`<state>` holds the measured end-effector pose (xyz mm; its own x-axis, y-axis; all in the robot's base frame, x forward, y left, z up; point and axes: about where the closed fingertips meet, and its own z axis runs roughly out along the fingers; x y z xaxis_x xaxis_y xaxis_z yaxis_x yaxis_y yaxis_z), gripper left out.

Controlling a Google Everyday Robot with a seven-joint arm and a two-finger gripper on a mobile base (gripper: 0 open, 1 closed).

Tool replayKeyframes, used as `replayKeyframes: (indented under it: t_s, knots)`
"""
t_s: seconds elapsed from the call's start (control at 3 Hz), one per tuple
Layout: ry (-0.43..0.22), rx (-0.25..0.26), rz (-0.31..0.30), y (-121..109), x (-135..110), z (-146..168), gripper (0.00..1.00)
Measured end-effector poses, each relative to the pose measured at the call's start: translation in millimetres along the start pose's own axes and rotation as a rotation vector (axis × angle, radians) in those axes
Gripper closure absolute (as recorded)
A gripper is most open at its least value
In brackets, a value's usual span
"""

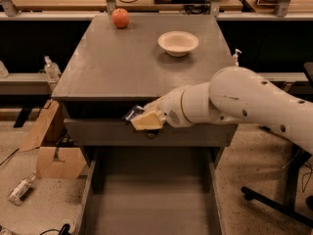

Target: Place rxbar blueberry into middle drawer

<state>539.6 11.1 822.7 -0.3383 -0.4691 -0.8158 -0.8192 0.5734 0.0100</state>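
I need to let go of the rxbar blueberry on the grey bottom of the middle drawer (154,181), about halfway between its sides.
My gripper (142,117) is shut on the rxbar blueberry (132,113), a small dark blue-black wrapper that sticks out to the left of the pale fingers (146,120). It hangs in front of the cabinet's upper drawer front, just below the top's front edge and above the open middle drawer (151,204). That drawer is pulled out toward the camera, with a plain grey floor and low side walls. The white arm (244,104) reaches in from the right.
A red-orange apple (120,17) sits at the back left of the cabinet top (112,62) and a pale bowl (178,42) at the back right. Cardboard (54,155) and a bottle (20,189) lie on the floor at left. A chair base (274,199) stands at right.
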Motion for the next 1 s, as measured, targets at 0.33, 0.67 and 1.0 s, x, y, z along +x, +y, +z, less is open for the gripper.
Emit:
replayKeyframes:
  t_s: [0.33,0.67,1.0]
  knots:
    - [0.039,-0.043,-0.002,12.1,10.1,-2.0,1.0]
    - [0.039,-0.043,-0.002,12.2,9.8,-1.9,1.0]
    - [0.026,-0.041,0.02,17.1,47.8,12.8,1.0]
